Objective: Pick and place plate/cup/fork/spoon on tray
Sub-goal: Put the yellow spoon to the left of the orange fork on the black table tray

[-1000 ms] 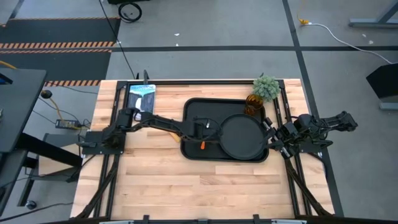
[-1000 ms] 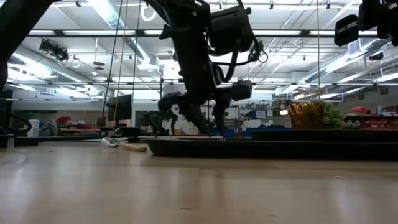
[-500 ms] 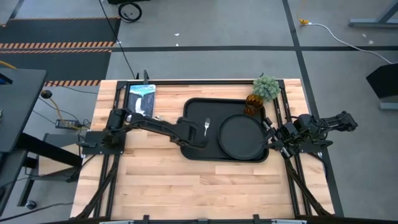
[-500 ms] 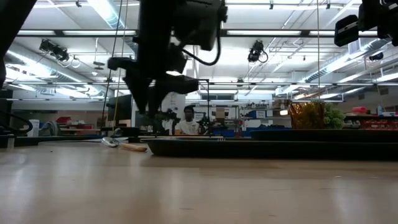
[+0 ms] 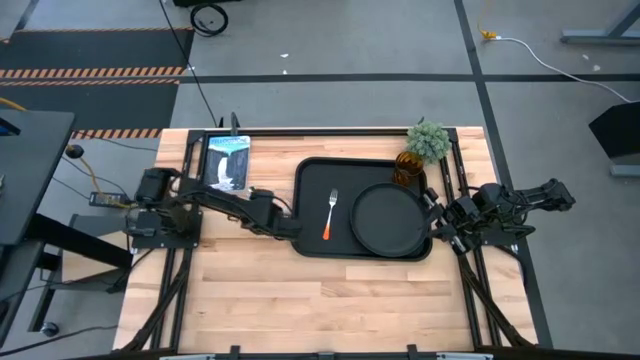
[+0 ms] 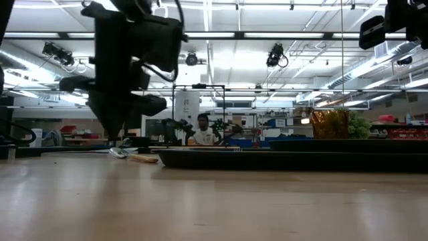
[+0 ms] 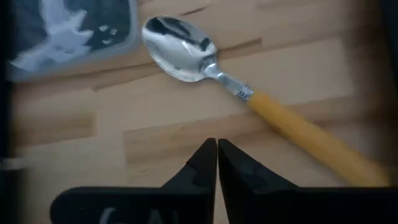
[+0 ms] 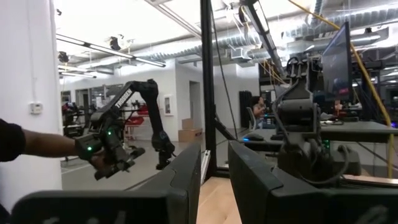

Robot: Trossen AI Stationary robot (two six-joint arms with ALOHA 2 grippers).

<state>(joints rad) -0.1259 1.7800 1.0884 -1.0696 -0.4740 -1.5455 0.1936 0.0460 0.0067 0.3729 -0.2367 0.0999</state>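
Observation:
Next, I open my left gripper, which is shut short of the spoon's slanting yellow handle, line its fingers up and grip the handle's end (image 7: 267, 109) near the metal.
The black tray (image 5: 313, 178) holds the round black plate (image 5: 390, 220), the fork (image 5: 330, 213) lying flat left of the plate, and the amber cup (image 5: 406, 168) standing in its far right corner. The spoon (image 7: 205, 56) lies flat on the wood left of the tray, showing low (image 6: 134, 157) in the low view. My left gripper (image 7: 216, 155) hovers shut just short of the spoon's yellow handle (image 7: 311, 137), left of the tray (image 5: 272, 212), touching nothing. My right gripper (image 8: 214, 180) waits open at the tray's right end.
A small green plant (image 5: 428, 140) stands beyond the tray's far right corner. A blue-and-white flat item (image 5: 227, 160) lies at the table's far left. Bare wood stretches along the near side. A person's arm (image 8: 37, 146) shows in the room.
My left gripper has drawn back from over the tray toward the table's left edge, leaving the fork lying on the tray. Its fingers have shut, and it now hangs over the wood by the spoon.

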